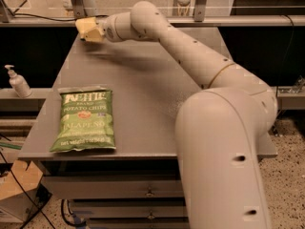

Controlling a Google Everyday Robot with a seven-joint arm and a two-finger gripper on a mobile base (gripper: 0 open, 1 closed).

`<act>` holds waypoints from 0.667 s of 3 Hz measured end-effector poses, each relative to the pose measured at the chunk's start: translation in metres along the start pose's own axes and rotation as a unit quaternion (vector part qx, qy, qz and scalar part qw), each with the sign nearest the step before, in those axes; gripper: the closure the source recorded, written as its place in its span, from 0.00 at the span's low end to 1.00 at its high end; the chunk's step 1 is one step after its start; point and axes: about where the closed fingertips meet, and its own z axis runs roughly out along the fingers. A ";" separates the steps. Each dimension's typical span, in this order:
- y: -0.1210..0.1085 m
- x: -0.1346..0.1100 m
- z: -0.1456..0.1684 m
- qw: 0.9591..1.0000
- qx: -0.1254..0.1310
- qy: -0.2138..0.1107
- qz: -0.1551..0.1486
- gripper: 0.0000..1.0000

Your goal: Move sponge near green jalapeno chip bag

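My gripper should release the sponge on the grey table (106, 76) just behind the green jalapeno chip bag's far edge.
The green jalapeno chip bag (86, 120) lies flat at the front left of the grey table (152, 94). My gripper (89, 29) reaches to the table's far left corner, well behind the bag, and hangs slightly above the surface with a shadow under it. Its tip is a pale yellow mass. I cannot make out the sponge as a separate thing there, and no sponge shows anywhere else on the table. My arm (190, 56) stretches across the table from the front right.
A soap pump bottle (18, 82) stands on a ledge left of the table. Metal posts and a rail (200, 4) run behind the far edge. Drawers (147, 192) sit under the table front. My arm's base (224, 166) blocks the front right.
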 end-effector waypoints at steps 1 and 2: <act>0.032 -0.018 -0.052 0.997 -0.060 -0.008 -0.054 1.00; 0.070 -0.021 -0.118 0.984 -0.127 -0.003 -0.122 1.00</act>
